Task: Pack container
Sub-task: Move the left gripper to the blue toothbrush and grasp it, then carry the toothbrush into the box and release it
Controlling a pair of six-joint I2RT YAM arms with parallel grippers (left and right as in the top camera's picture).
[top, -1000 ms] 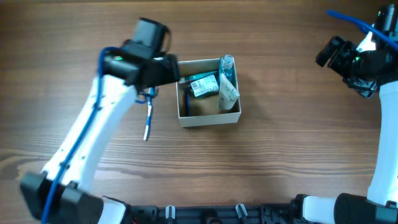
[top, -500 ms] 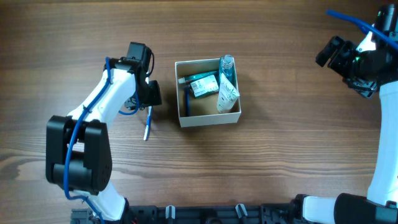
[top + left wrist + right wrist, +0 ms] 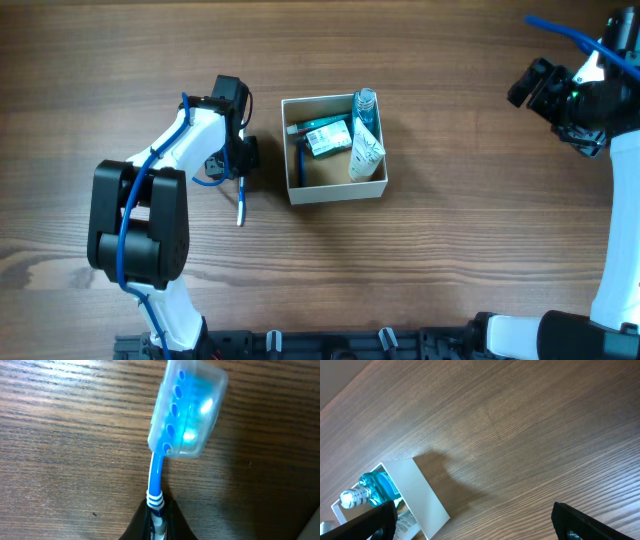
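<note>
Next, my left gripper lets go of the blue-and-white toothbrush inside the container (image 3: pixel 303 160), next to the slim dark blue stick.
The container (image 3: pixel 336 193), a small white-walled box with a tan inside, stands mid-table holding a blue bottle (image 3: pixel 365 105), a teal packet (image 3: pixel 327 137) and a white tube (image 3: pixel 366 150). Left of it a blue-and-white toothbrush (image 3: pixel 241 203) lies along the wood. My left gripper (image 3: pixel 240 168) is shut on its handle just below the neck. In the left wrist view the handle (image 3: pixel 156 472) runs out from my left gripper (image 3: pixel 157 522) to a clear blue head cover (image 3: pixel 187 410). My right gripper (image 3: pixel 535 85) hovers open at the far right, well away from the container (image 3: pixel 422 492).
Brown wooden table all around. The left arm's white links (image 3: pixel 140 230) reach back toward the front-left edge. The right arm's column (image 3: pixel 615 240) stands along the right edge. A black rail (image 3: pixel 330 345) runs along the front edge.
The left arm drew back from beside the container to the left, came down over the toothbrush and shut on its handle. The toothbrush shifted slightly. The right arm has not moved.
</note>
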